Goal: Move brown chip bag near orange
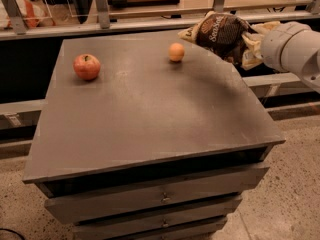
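Next, my gripper releases the brown chip bag on the grey table's far corner [211, 53], so that it sits close beside the orange. The bag still hangs in the air there.
The brown chip bag [220, 33], dark brown with cream edges and white lettering, hangs in the air over the table's far right corner. My gripper [246, 48] is shut on its right end, with the white arm reaching in from the right. The bag hides most of the fingers. The orange [176, 52] sits on the grey table [150, 119] near the far edge. It lies just left of and below the bag's left tip, and the two do not touch.
A red apple [87, 66] sits at the table's far left. The table has drawers [160, 199] in its front. Behind it runs a low shelf with metal posts [101, 6]. Speckled floor lies to the right and in front.
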Controlling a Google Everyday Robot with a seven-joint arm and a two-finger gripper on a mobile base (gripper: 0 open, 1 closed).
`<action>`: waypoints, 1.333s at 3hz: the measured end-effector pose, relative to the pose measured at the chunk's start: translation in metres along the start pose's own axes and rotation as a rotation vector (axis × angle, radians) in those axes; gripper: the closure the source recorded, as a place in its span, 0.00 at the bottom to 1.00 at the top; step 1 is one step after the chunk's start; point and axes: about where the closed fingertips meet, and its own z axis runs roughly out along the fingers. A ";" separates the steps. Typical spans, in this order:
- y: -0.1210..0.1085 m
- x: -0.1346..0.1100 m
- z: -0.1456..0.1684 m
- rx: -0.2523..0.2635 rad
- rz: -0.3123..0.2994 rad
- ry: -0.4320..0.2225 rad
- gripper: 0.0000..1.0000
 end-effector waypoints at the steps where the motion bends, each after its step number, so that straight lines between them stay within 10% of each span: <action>1: 0.009 0.008 0.013 -0.016 0.027 0.014 1.00; 3: 0.028 0.014 0.022 -0.062 0.070 0.017 1.00; 4: 0.036 0.012 0.020 -0.093 0.091 0.009 0.83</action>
